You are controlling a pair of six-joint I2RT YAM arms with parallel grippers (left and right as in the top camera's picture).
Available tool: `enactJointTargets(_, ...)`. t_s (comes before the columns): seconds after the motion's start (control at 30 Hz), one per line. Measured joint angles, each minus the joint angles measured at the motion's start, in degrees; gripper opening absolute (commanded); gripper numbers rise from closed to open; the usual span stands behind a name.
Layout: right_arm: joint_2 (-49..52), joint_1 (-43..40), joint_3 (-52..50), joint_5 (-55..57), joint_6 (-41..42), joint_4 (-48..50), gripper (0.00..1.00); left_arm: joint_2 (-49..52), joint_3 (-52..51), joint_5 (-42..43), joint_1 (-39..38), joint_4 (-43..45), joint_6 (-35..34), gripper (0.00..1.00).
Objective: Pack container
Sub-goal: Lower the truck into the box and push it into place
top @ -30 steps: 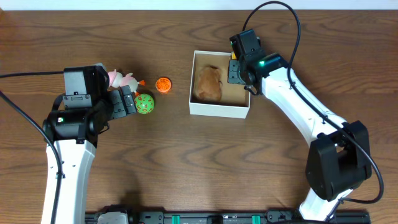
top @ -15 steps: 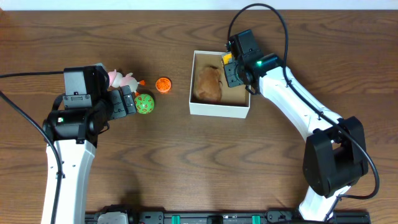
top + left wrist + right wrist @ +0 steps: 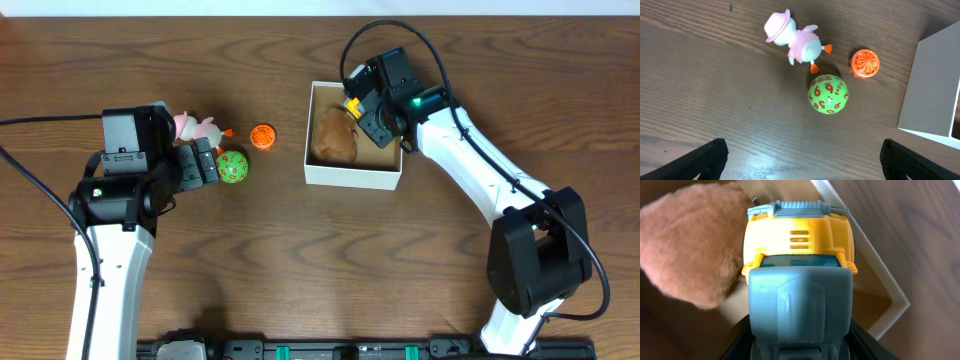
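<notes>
I should let go of the grey toy truck with my right gripper, setting it on the container's tan bottom beside the brown plush toy (image 3: 377,127).
The container (image 3: 350,177), a square white box with a tan inside, sits right of centre; its white corner (image 3: 890,310) shows in the right wrist view. A brown plush toy (image 3: 335,135) lies in it, also seen from the right wrist (image 3: 690,250). My right gripper (image 3: 362,112) is shut on a yellow and grey toy truck (image 3: 797,275) and holds it over the box, next to the plush. My left gripper (image 3: 207,162) is open and empty, beside a green ball (image 3: 828,94), a pink duck toy (image 3: 795,37) and an orange toy (image 3: 864,63).
The green ball (image 3: 232,167), pink duck (image 3: 195,127) and orange toy (image 3: 263,136) lie on the wooden table left of the box. The box's outer wall (image 3: 935,85) shows at the right edge of the left wrist view.
My right gripper has moved left over the box with the toy truck, from the right wall toward the plush. The left arm has not moved.
</notes>
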Motion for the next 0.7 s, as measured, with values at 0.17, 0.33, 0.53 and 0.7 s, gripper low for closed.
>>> enactJointTargets(0.17,0.00,-0.44,0.00,0.00,-6.71,0.17,0.45,0.00,0.00,0.00,0.00,0.00,0.00,0.98)
enactJointTargets(0.33,0.00,-2.45,0.00,-0.28,-10.27,0.83,0.46,0.00,0.00,0.00,0.00,0.00,0.00,0.98)
enactJointTargets(0.53,0.00,-4.70,0.00,-0.63,-11.87,0.83,0.50,0.00,0.00,0.00,0.00,0.00,0.00,0.98)
enactJointTargets(0.7,0.00,-4.92,0.00,-1.46,-13.84,0.79,0.51,0.00,0.00,0.00,0.00,0.00,0.00,0.98)
